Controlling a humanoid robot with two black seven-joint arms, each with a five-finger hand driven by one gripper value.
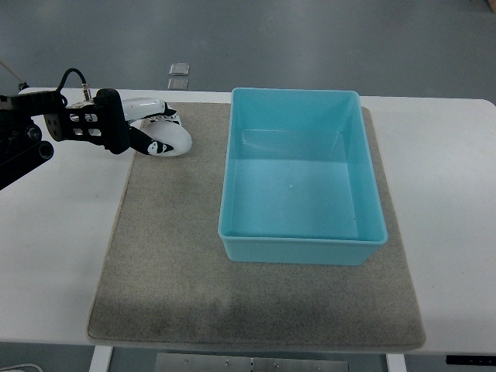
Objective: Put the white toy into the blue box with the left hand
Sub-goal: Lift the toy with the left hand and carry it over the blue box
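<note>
Next, my left gripper lets go of the white toy on the blue box's bottom, slightly nearer its far side (283, 161).
The white toy (169, 138), rounded and plain, rests on the far left corner of the grey mat (178, 256). My left hand (143, 124) comes in from the left edge and closes around the toy's left side, with a white finger (149, 103) over its top and a dark thumb below. The blue box (301, 242) stands open and empty on the mat to the right of the toy, about a hand's width away. The right arm does not show.
The mat lies on a white table (54, 256). Two small clear squares (179, 70) lie on the floor beyond the table's far edge. A black cable (68, 74) loops above my left wrist.
</note>
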